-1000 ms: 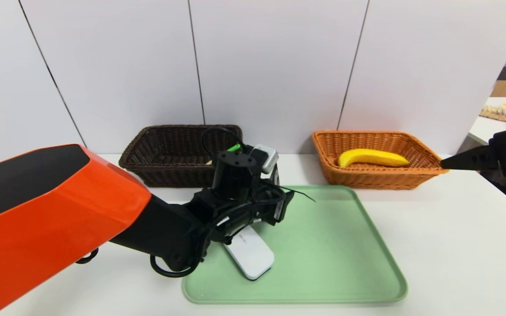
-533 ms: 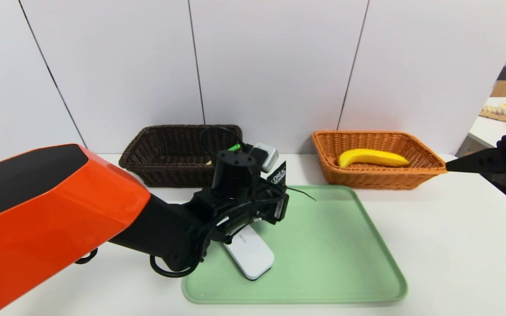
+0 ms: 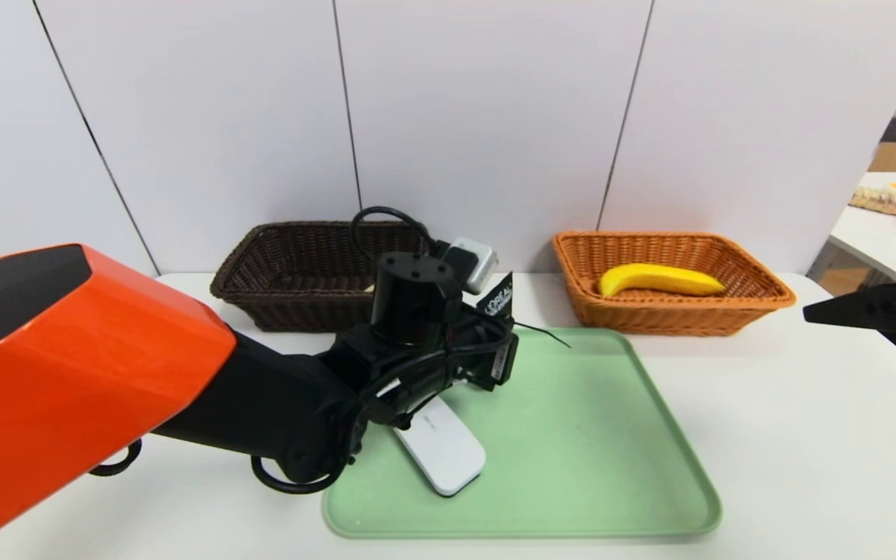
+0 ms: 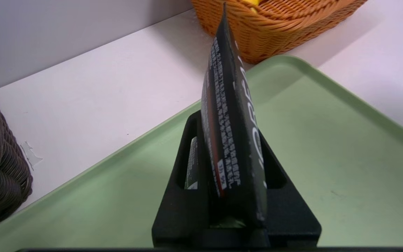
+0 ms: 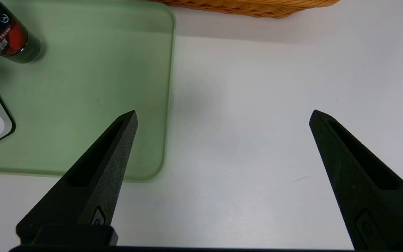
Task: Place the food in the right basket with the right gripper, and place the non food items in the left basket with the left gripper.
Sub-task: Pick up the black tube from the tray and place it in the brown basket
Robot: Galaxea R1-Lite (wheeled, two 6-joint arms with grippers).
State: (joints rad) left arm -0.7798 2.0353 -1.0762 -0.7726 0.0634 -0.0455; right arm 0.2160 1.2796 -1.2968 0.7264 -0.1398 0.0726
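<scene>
My left gripper will release the dark L'Oreal tube inside the dark basket [image 3: 340,278], near its bottom's middle.
My left gripper [image 4: 227,140] is shut on the dark L'Oreal tube [image 4: 229,87] over the back of the green tray [image 3: 611,467]. The tube's flat end [image 3: 498,299] sticks up past the wrist. Its cap end [image 5: 2,35] is low over the tray; whether it touches, I cannot tell. A white oblong case [image 3: 440,447] lies on the tray, partly under the left arm. The banana [image 3: 658,280] lies in the orange right basket [image 3: 759,299]. The dark left basket [image 3: 292,272] stands behind the left wrist. My right gripper [image 5: 222,115] hangs open and empty at the table's right edge [image 3: 813,315].
Both baskets stand against the white back wall. White tabletop [image 3: 806,435] lies bare to the right of the tray. The left arm's orange shell [image 3: 67,373] fills the near left. Another table [image 3: 883,210] with small items shows at far right.
The left gripper has shut on the tube and risen a little with it. The right gripper has drawn back to the right, away from the orange basket.
</scene>
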